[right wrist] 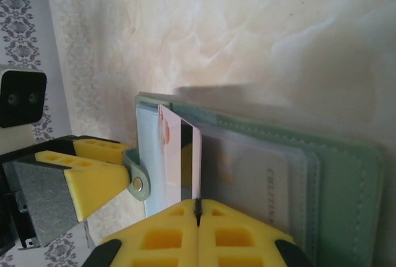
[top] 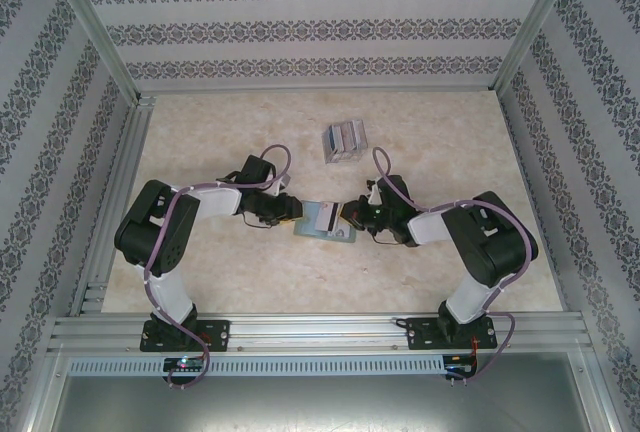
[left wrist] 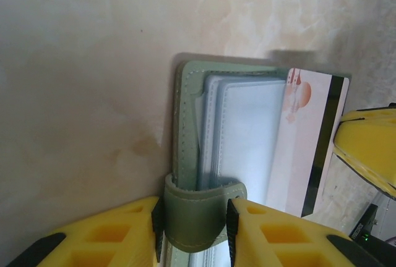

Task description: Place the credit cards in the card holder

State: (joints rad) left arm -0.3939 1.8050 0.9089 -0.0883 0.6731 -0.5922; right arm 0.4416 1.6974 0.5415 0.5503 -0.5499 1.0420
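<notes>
The robot's right gripper should release the pinkish-white credit card on the card holder's clear sleeves (top: pixel 325 219) (right wrist: pixel 177 163), close to the closing strap.
The grey-green card holder (top: pixel 330 233) lies open on the table between both grippers. My left gripper (top: pixel 291 213) is shut on the holder's closing strap (left wrist: pixel 197 208), its pads pressing either side of the folded strap. The holder's green cover (left wrist: pixel 185 112) and clear sleeves (left wrist: pixel 241 137) stretch away from it. My right gripper (right wrist: pixel 198 208) is shut on the edge of one pinkish-white credit card (right wrist: pixel 178 156) with a black stripe. The card stands tilted over the holder (right wrist: pixel 334 174), its far end at the clear sleeves. A bundle of credit cards (top: pixel 343 140) rests farther back.
The strap's metal snap (right wrist: pixel 138 183) shows beside the left gripper's yellow fingers (right wrist: pixel 93 171). The right gripper's yellow finger (left wrist: pixel 371 149) sits just right of the card (left wrist: pixel 309 149). Aluminium frame rails (top: pixel 120 192) and patterned walls enclose the marbled table.
</notes>
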